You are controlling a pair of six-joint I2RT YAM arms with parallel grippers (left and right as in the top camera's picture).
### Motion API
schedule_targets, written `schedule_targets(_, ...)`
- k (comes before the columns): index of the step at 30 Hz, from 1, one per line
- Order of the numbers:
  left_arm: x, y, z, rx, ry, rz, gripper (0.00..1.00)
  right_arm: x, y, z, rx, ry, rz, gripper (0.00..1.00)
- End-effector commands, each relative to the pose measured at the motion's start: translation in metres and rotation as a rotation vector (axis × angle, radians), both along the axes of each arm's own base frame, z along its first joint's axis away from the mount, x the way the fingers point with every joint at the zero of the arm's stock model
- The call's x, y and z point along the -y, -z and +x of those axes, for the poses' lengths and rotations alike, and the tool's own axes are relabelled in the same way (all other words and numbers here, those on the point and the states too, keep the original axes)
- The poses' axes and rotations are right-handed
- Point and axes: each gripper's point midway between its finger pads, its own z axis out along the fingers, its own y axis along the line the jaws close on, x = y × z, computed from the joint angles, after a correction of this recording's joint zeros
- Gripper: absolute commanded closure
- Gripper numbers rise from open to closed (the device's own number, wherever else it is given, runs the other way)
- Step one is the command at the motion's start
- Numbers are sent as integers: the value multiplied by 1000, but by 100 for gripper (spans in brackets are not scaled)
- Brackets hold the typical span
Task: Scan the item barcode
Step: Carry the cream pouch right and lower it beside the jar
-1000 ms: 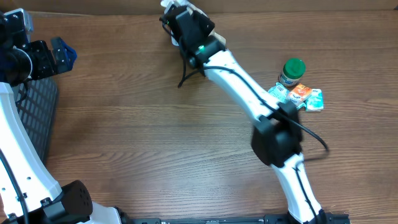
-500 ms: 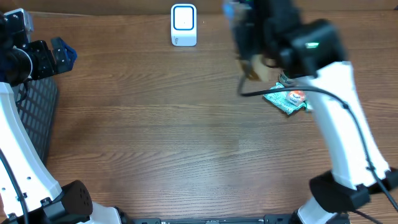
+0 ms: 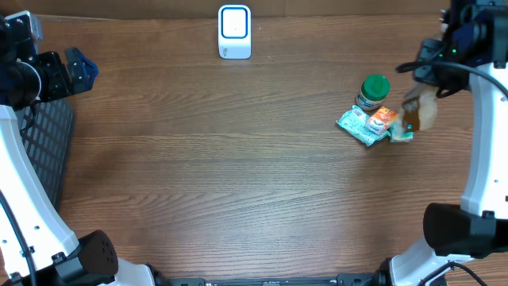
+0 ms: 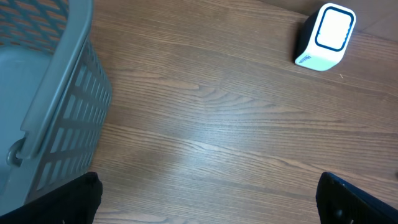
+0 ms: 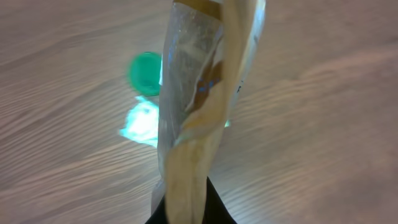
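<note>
My right gripper needs to set the tan and clear packet down on the bare wood (image 3: 432, 138) (image 5: 261, 130) next to the teal and orange packets.
The white barcode scanner (image 3: 235, 32) with a blue-rimmed face stands at the table's back edge; it also shows in the left wrist view (image 4: 326, 37). My right gripper (image 3: 419, 94) is at the far right, shut on a tan and clear packet (image 3: 418, 113) that hangs just right of the item pile. In the right wrist view the packet (image 5: 200, 106) runs up from the fingers (image 5: 217, 211). My left gripper (image 3: 73, 67) stays open at the far left, its fingertips (image 4: 81, 198) wide apart over bare wood.
A green-lidded jar (image 3: 373, 90) and teal and orange packets (image 3: 368, 124) lie at the right, also seen blurred under the held packet as the jar (image 5: 145, 73). A grey mesh basket (image 3: 40, 151) stands at the left edge, its wall (image 4: 68, 106) close to the left gripper.
My right arm has swung from the scanner at the back, across the table to the far right, carrying the packet with it. The left arm has not moved.
</note>
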Motion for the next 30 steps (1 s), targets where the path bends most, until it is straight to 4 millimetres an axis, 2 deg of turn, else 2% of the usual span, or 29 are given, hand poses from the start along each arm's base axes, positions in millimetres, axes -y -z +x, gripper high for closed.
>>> schedule_targets(1,2,0,2,0,15,8,0,30,24,-1,-81,70,-96,96)
schedule_targets(9,2,0,2,0,15,8,0,63,86,5,-258,-89,-325,96)
schedule_targets(12,2,0,2,-1,15,8,0,71,98,8,-278,-103,-385,96)
schedule_targets(17,2,0,2,-1,15,8,0,71,120,24,-228,-125,-386,96)
schedule_targets(22,2,0,2,0,15,8,0,64,144,28,-253,-232,-366,96)
schedule_targets(30,2,0,2,0,15,8,0,62,154,24,-272,-240,-357,94)
